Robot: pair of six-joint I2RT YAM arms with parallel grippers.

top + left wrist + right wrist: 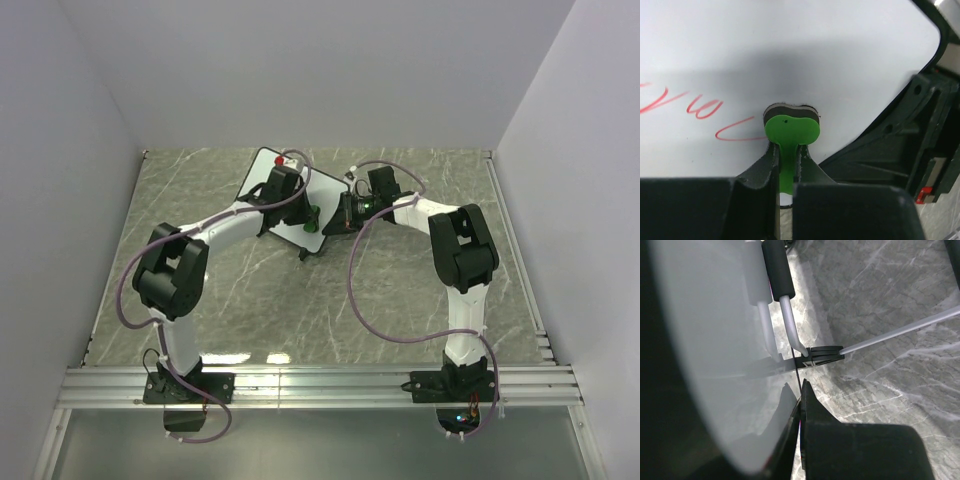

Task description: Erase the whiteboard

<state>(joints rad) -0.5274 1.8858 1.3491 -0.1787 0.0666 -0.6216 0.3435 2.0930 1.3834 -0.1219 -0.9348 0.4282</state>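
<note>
My left gripper is going to let go of the green eraser on the grey marble table (220, 247) next to the whiteboard, opposite my right gripper.
The whiteboard (322, 196) lies tilted at the table's far middle. In the left wrist view the whiteboard (790, 50) bears red scribbles (700, 107) on its left half. My left gripper (308, 213) is shut on the stem of a small green eraser (791, 131), whose pad presses on the board just right of the scribbles; it also shows in the left wrist view (786, 165). My right gripper (347, 210) is shut on the board's right edge, seen edge-on in the right wrist view (801, 390) beside the glossy board face (715, 340).
A small red thing (280, 158) sits at the board's far edge. One black board foot (822, 355) rests on the grey marble table (420, 300). A bent metal stand leg with a black sleeve (777, 270) is beside the board. White walls enclose three sides.
</note>
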